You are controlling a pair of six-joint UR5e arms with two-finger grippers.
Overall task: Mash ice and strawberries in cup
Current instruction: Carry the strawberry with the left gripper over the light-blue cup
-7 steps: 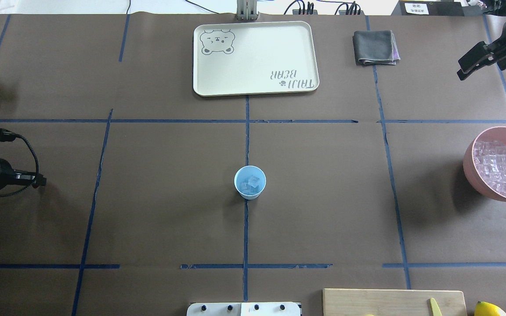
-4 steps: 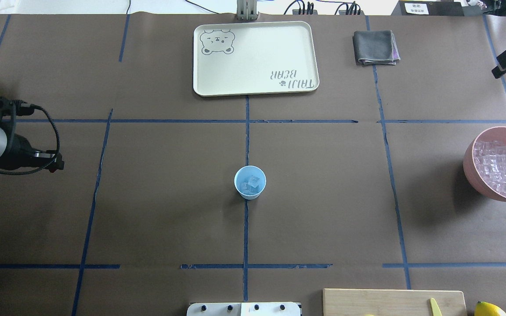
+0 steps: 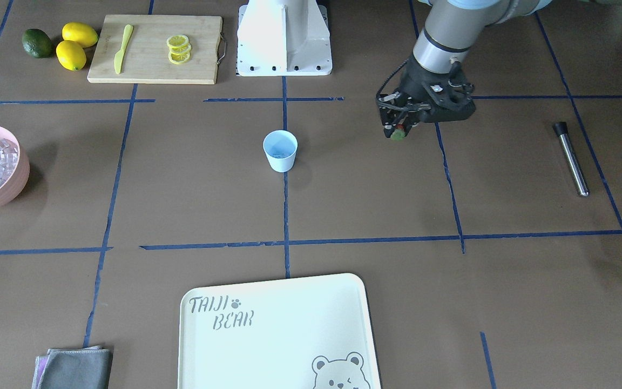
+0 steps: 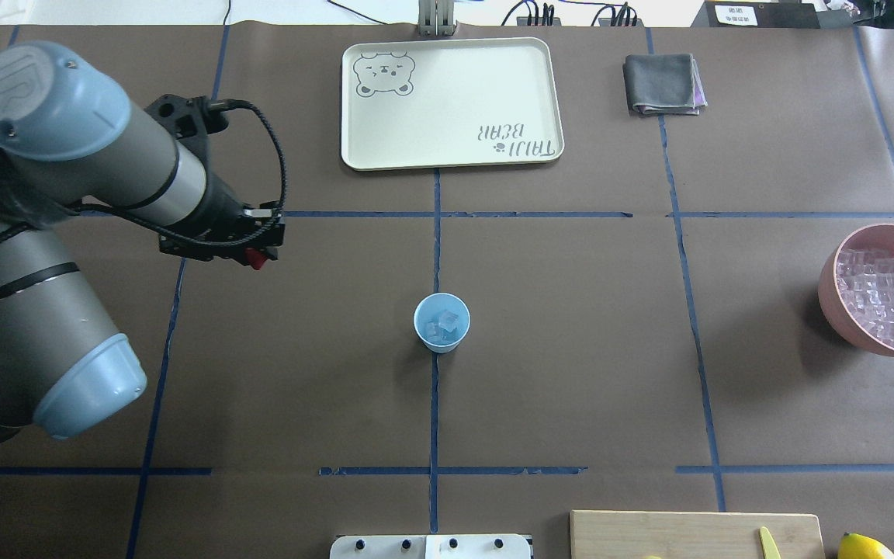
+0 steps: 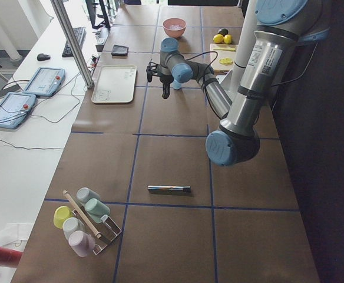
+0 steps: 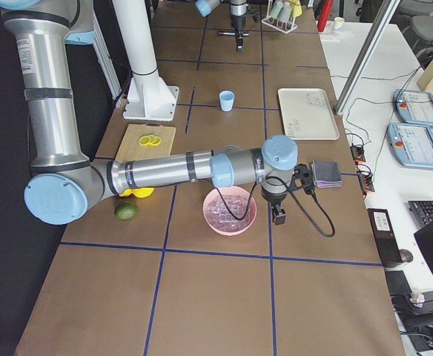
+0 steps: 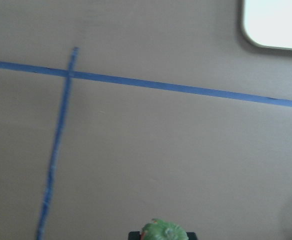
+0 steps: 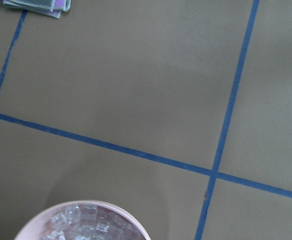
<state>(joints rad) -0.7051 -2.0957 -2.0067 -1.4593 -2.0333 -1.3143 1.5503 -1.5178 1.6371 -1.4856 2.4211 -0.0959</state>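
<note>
My left gripper is going to release the red strawberry inside the light-blue cup point(image 3: 282, 146), over the clear ice cubes.
The light-blue cup point(image 4: 421, 317) stands upright at the table's middle, with a few clear ice cubes point(image 4: 445, 325) in it. More ice point(image 4: 885, 295) fills the pink bowl point(image 4: 830, 301) at the right edge. My left gripper point(image 4: 258, 258) hangs above the table, left of and beyond the cup, shut on a red strawberry point(image 3: 397, 134). The berry's green top point(image 7: 164, 233) shows at the bottom of the left wrist view. My right gripper point(image 6: 279, 216) shows only in the exterior right view, beside the pink bowl point(image 6: 230, 231); I cannot tell whether it is open or shut.
A cream tray point(image 4: 540, 93) and a folded grey cloth point(image 4: 663, 84) lie at the far side. A cutting board point(image 3: 154, 65) with lemon slices and a yellow knife sits by the robot base, with lemons and an avocado point(image 3: 37, 43) next to it. A metal rod point(image 3: 572, 160) lies on the robot's left.
My left arm has swung in from the table's left edge toward the middle, carrying the strawberry. My right gripper has left the overhead view at the upper right.
</note>
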